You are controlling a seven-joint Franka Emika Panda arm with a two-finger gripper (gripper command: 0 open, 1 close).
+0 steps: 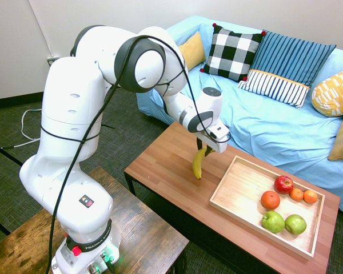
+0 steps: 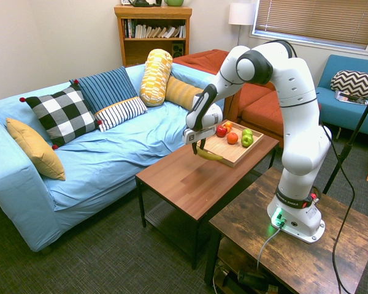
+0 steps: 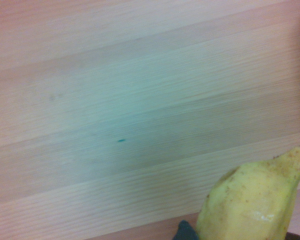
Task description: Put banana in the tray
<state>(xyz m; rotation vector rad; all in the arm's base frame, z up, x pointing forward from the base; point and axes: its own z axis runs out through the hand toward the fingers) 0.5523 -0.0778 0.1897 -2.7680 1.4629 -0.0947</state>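
Note:
I should let go of the yellow banana with my gripper in the empty end of the pale wooden tray (image 1: 240,193), next to the fruits. The banana is lifted above the table now.
The yellow banana (image 1: 199,164) hangs from my gripper (image 1: 206,150), which is shut on its upper end above the reddish-brown table (image 1: 171,171). From the other side the banana (image 2: 210,155) shows lifted off the wood, just left of the tray. The pale wooden tray (image 1: 240,194) lies to the right of the gripper, with several fruits in its far end. Close up, the banana's yellow tip (image 3: 255,200) rises over the wood grain of the table (image 3: 115,115).
In the tray lie a red apple (image 1: 283,184), oranges (image 1: 270,200) and two green apples (image 1: 272,221). A blue sofa (image 1: 274,125) with cushions runs behind the table. A darker rustic table (image 1: 131,228) stands at the front left.

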